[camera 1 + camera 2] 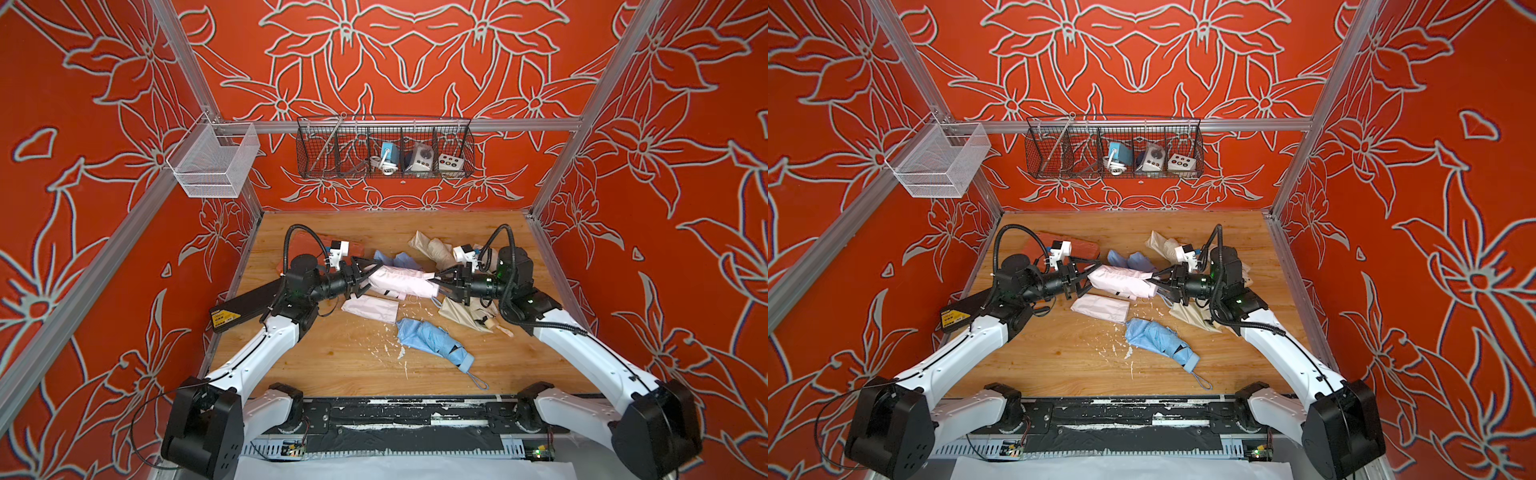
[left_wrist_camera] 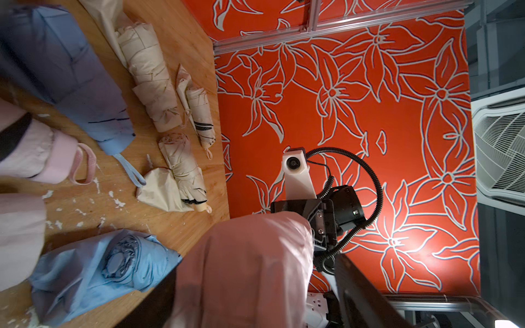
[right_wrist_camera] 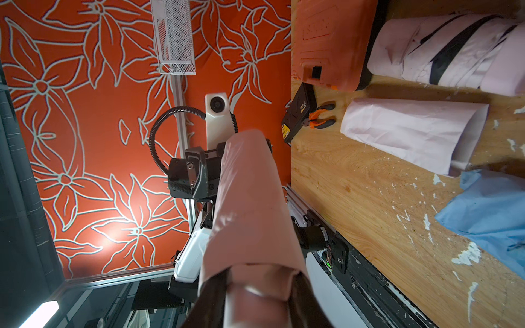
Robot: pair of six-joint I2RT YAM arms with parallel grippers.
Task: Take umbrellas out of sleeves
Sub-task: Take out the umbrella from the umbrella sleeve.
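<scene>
The left gripper's fingers straddle the umbrella inside the pink sleeve, so the robot should back that gripper off and pinch only the sleeve's closed end (image 1: 375, 276) before it pulls.
A pale pink umbrella in its smooth pink sleeve (image 1: 399, 277) (image 1: 1121, 279) hangs level above the table's middle, between both arms. My left gripper (image 1: 375, 274) (image 2: 250, 284) is open, its jaws spread wide around the sleeve's closed end. My right gripper (image 1: 430, 281) (image 3: 255, 298) is shut on the stubby pink handle, which pokes out of the sleeve's mouth (image 3: 250, 264). An empty pink sleeve (image 1: 370, 307) (image 3: 412, 133) lies flat just below. A bare pink umbrella (image 3: 449, 48) with a black strap rests behind it.
A light blue umbrella (image 1: 432, 340) lies toward the front. Blue fabric (image 1: 395, 259) and cream umbrellas (image 1: 432, 249) (image 2: 150, 82) lie at the back and right. An orange tool case (image 3: 326, 42), pliers (image 3: 321, 116) and a black box (image 1: 241, 307) sit at the left. Wire baskets (image 1: 384, 147) hang on the wall.
</scene>
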